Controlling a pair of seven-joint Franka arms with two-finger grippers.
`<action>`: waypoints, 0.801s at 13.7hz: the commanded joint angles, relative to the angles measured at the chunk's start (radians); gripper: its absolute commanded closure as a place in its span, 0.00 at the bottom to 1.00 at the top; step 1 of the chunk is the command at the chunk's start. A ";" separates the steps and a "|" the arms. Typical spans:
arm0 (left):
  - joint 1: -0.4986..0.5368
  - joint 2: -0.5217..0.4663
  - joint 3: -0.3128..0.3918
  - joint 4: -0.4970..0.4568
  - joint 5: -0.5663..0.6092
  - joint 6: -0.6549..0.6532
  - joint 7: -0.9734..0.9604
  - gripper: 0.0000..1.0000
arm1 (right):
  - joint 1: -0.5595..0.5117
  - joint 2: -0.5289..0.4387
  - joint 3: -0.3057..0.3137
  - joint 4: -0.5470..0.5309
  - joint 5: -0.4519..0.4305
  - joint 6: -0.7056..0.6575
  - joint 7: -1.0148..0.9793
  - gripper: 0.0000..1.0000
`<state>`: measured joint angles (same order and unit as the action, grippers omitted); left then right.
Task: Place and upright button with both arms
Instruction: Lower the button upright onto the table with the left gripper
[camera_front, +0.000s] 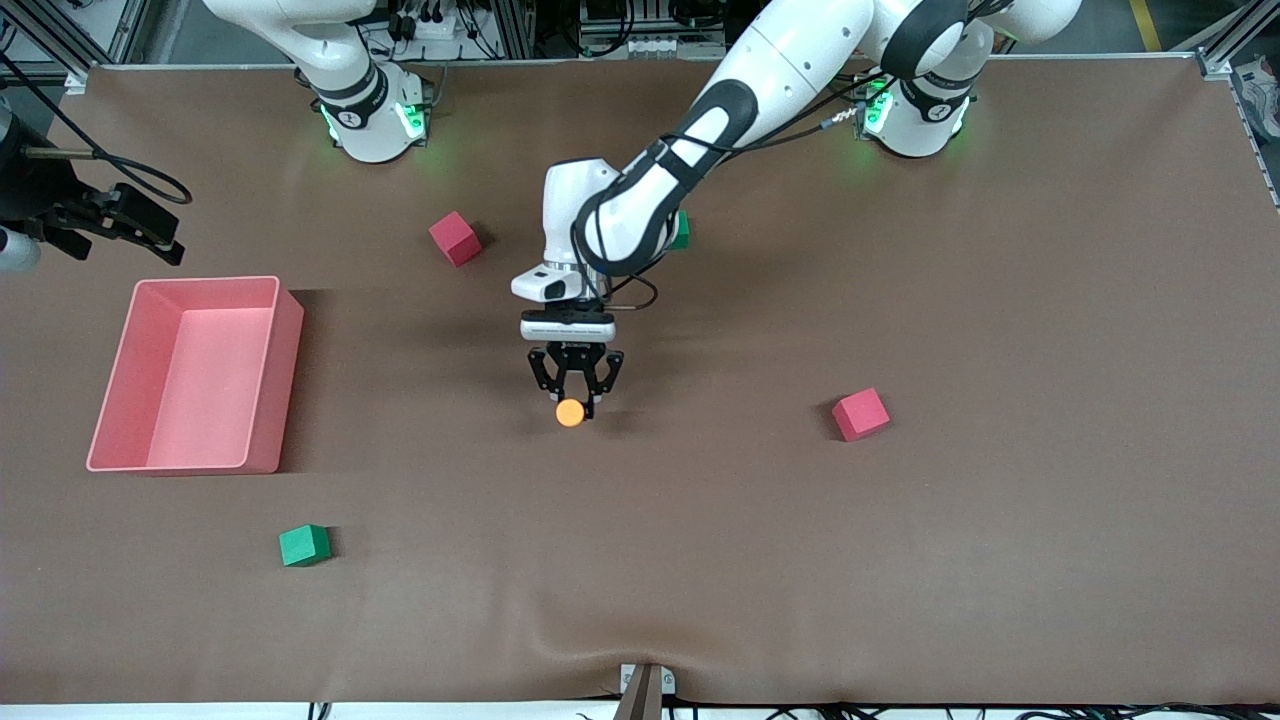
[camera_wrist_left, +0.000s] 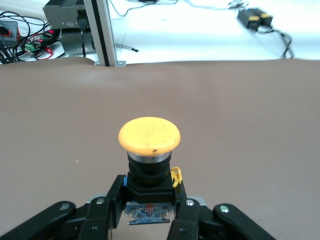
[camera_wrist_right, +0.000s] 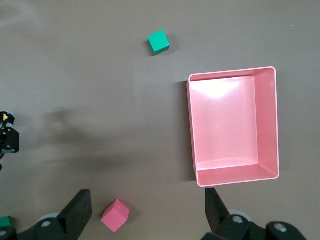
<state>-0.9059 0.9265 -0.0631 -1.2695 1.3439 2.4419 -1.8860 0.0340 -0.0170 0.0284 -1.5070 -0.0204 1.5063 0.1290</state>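
Note:
Next, I release the button, now held low over the table's middle, with my left gripper on open table (camera_front: 596, 425) between the pink bin and the red cube farthest from it.
The button (camera_front: 570, 412) has a round orange cap on a black body. My left gripper (camera_front: 575, 395) is shut on that body, low over the middle of the table. In the left wrist view the button (camera_wrist_left: 149, 135) sticks out past the fingers (camera_wrist_left: 102, 212), cap pointing away from the left gripper (camera_wrist_left: 150, 212). It does not touch the table. My right gripper (camera_front: 150, 228) hangs high at the right arm's end of the table. In the right wrist view it (camera_wrist_right: 147, 212) is open and holds nothing.
A pink bin (camera_front: 275, 380) stands toward the right arm's end, also seen from above (camera_wrist_right: 192, 125). Red cubes (camera_front: 455, 238) (camera_front: 861, 414) and a green cube (camera_front: 304, 545) lie scattered; another green cube (camera_front: 681, 232) is partly hidden by the left arm.

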 joint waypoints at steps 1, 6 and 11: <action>-0.030 0.040 0.012 0.006 0.197 0.008 -0.218 1.00 | -0.009 0.002 0.005 0.010 -0.004 -0.011 -0.008 0.00; -0.028 0.057 0.012 -0.002 0.420 0.000 -0.413 1.00 | -0.008 0.002 0.005 0.008 -0.003 -0.011 -0.008 0.00; -0.031 0.100 0.034 0.001 0.474 -0.041 -0.432 1.00 | -0.006 0.002 0.005 0.008 -0.003 -0.011 -0.008 0.00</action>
<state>-0.9338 0.9905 -0.0337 -1.3133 1.7414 2.3930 -2.2381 0.0340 -0.0169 0.0284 -1.5070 -0.0204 1.5060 0.1290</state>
